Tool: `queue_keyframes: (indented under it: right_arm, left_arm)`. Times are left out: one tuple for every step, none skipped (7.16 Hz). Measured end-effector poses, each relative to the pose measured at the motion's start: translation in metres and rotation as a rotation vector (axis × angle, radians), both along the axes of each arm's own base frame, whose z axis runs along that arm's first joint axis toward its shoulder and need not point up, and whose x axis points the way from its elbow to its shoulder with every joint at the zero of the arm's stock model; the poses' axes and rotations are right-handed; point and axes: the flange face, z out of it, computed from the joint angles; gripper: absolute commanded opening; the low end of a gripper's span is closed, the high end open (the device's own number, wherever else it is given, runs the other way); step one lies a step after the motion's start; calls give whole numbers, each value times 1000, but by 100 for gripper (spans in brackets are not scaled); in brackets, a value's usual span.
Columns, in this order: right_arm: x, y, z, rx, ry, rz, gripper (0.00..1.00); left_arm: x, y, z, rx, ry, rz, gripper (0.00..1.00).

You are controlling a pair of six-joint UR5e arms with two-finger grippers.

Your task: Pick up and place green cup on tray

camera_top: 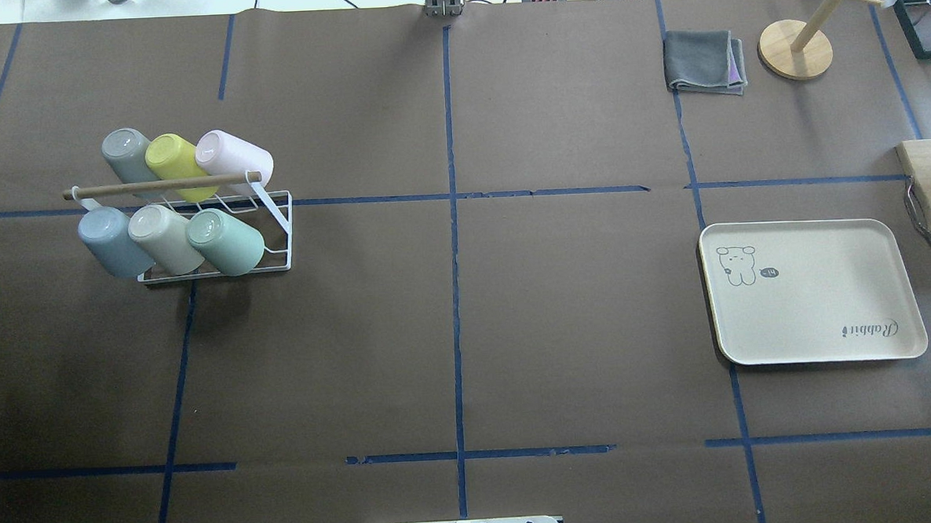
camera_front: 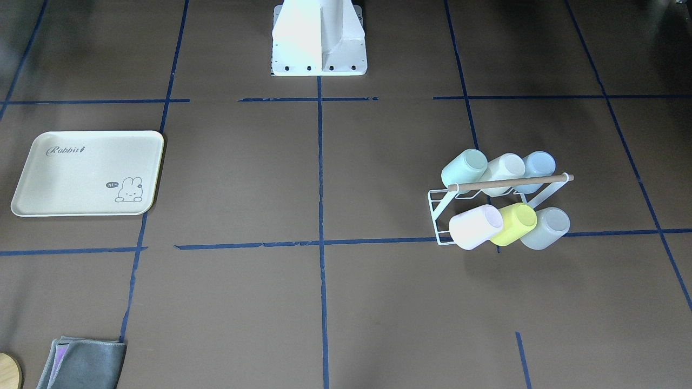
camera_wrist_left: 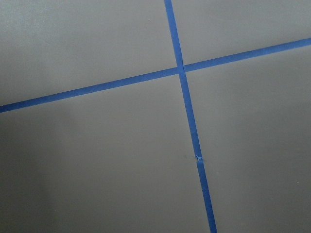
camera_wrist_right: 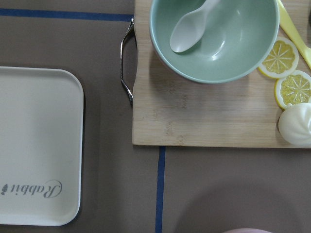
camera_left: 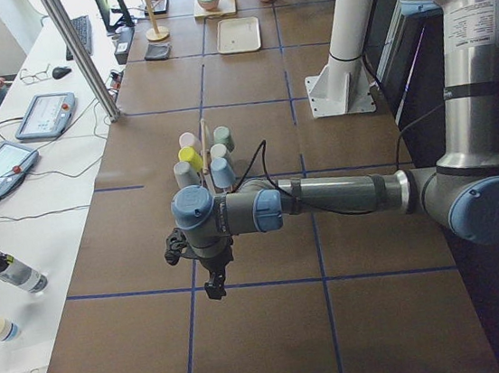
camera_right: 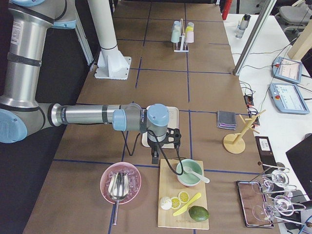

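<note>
My right gripper is going to close on the middle of the short edge (camera_front: pixel 25 168) (camera_wrist_right: pixel 82 155) of the cream tray, on the edge that faces the cutting board.
The green cup (camera_top: pixel 225 240) lies tilted on a white wire rack (camera_top: pixel 275 223) at the table's left, at the right end of the row nearer the robot; it also shows in the front view (camera_front: pixel 464 167). The cream tray (camera_top: pixel 821 301) with "Rabbit" lettering lies far to the right, with nothing on it, and its end shows at the left of the right wrist view (camera_wrist_right: pixel 34 136). My left gripper (camera_left: pixel 214 286) hangs over bare table, short of the rack. My right gripper (camera_right: pixel 155 158) hangs beside the tray. I cannot tell whether either is open or shut.
The rack also holds a lime cup (camera_top: pixel 174 156), a pale blue cup (camera_top: pixel 111 241) and several others under a wooden bar. A grey cloth (camera_top: pixel 704 62) and wooden stand (camera_top: pixel 795 47) are far right. A cutting board (camera_wrist_right: pixel 204 121) with a green bowl (camera_wrist_right: pixel 216 39) lies beside the tray.
</note>
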Motion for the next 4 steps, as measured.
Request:
queue_keyframes:
  right_arm:
    - [-2,-2,-6,23,-3,-4,100]
    - [-8,-6,-18,85,-7,-20,100]
    - [-18,-8,-24,125,-16,-36,100]
    - [-30,-10,-25,125,-38,-40,100]
  left_arm:
    - [0,0,1,-2,0,0,100]
    - [0,0,2,-5,0,0,100]
    - [0,0,3,-7,0,0,100]
    - [0,0,4,-8,-1,1,100]
